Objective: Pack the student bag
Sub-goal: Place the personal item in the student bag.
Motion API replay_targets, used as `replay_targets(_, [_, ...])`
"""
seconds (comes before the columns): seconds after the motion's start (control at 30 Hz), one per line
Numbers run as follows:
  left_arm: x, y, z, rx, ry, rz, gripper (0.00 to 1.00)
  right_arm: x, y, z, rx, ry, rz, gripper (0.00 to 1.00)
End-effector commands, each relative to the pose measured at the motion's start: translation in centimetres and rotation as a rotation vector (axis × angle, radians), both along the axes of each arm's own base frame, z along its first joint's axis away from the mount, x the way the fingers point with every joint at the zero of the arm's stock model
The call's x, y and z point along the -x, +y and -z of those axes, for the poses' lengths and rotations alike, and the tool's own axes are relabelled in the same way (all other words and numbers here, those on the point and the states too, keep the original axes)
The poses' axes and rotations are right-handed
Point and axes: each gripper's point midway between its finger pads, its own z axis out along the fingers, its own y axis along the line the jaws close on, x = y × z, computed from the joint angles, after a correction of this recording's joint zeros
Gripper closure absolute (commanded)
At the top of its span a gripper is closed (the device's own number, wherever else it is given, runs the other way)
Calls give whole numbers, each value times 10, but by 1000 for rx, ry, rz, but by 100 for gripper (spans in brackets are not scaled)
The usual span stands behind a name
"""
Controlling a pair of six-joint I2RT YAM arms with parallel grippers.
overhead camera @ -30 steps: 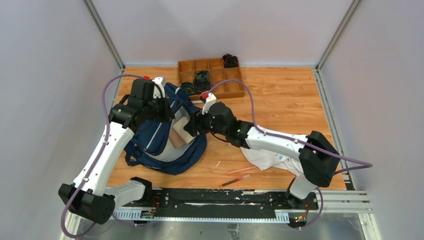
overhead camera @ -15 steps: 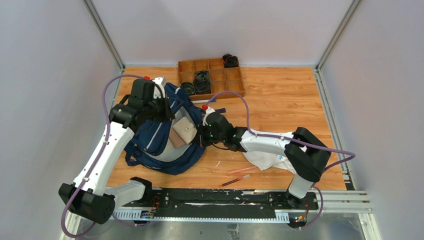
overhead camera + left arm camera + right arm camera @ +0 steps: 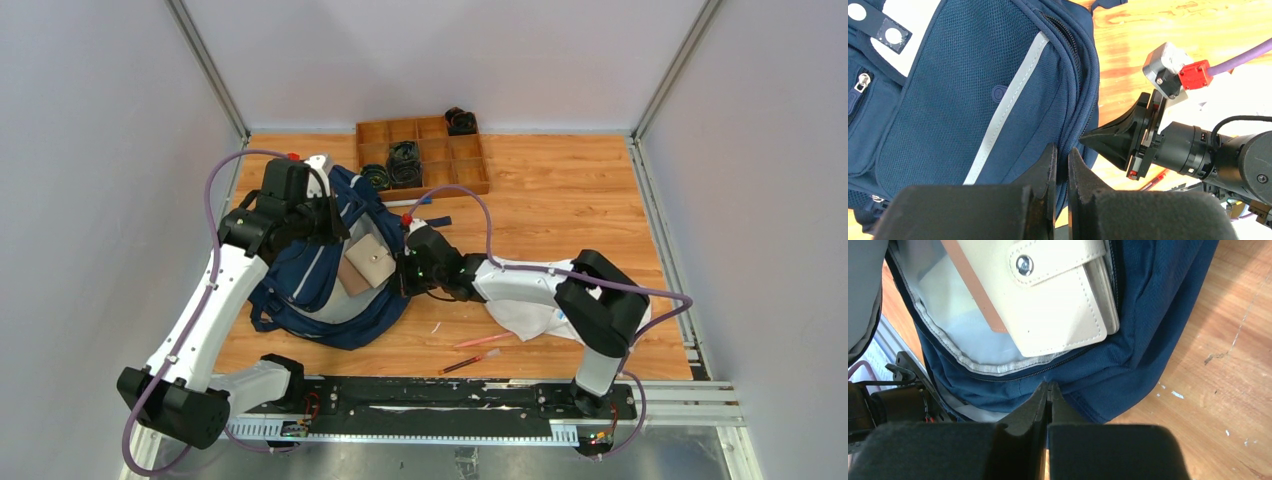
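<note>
The robot's left gripper will release the edge of the bag's raised flap slightly lower than it holds it now, once the right gripper has moved away from the bag (image 3: 397, 262) (image 3: 1089, 128).
The navy student bag (image 3: 305, 275) lies on the table's left side with its main pocket gaping toward the right. My left gripper (image 3: 1062, 152) is shut on the blue fabric at the pocket's upper edge (image 3: 1078, 100) and holds it up. A cream wallet (image 3: 1058, 305) with a snap rests in the mouth on a tan flat item (image 3: 973, 285), over the grey lining (image 3: 948, 310). My right gripper (image 3: 1049, 386) is shut, its tips against the bag's lower rim (image 3: 1088, 375) just below the zipper. Nothing shows between its fingers.
A wooden compartment tray (image 3: 470, 180) at the back holds black coiled items (image 3: 404, 158). A white cloth garment (image 3: 520, 315) lies under the right arm. Two red pens (image 3: 470, 360) lie near the front edge. The right arm's purple cable (image 3: 470, 205) arcs over the table.
The right gripper let go of the cream wallet, which now rests in the bag's mouth, then drew back to the rim and shut. The left gripper has not moved.
</note>
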Motion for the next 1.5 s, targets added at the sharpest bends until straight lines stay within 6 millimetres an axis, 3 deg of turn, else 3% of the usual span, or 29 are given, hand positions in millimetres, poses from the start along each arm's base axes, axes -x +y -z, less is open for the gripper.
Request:
replay_targets(0.0, [-3,-9,-21,69,-76,18,100,-21,0,-1,36,-32,35,100])
replay_targets(0.23, [-2,-5,-23,47,-90,13,100,-33,0,7,60,-13,47,100])
replay_targets(0.43, [-1,-5,-19,42,-78,13,100,-41,7,-1,54,-44,45,100])
replay_targets(0.7, [2,-7,-21,58,-80,26,100,-67,61,-40,-43,-96,-5,100])
replay_targets(0.8, [3,-7,-21,62,-79,25,100,-75,86,-69,-131,-128,-30,100])
replay_targets(0.93, [5,-8,-25,71,-87,32,100,-58,108,-86,-221,-90,-161,100])
replay_targets(1.07, [7,-10,-25,84,-87,36,100,-36,95,-94,-249,-88,-205,100])
replay_targets(1.27, [2,-11,-20,77,-73,32,100,-27,65,-107,-239,-143,-182,99])
replay_targets(1.47, [1,-10,-26,74,-94,34,100,-26,38,-85,-181,-135,-120,94])
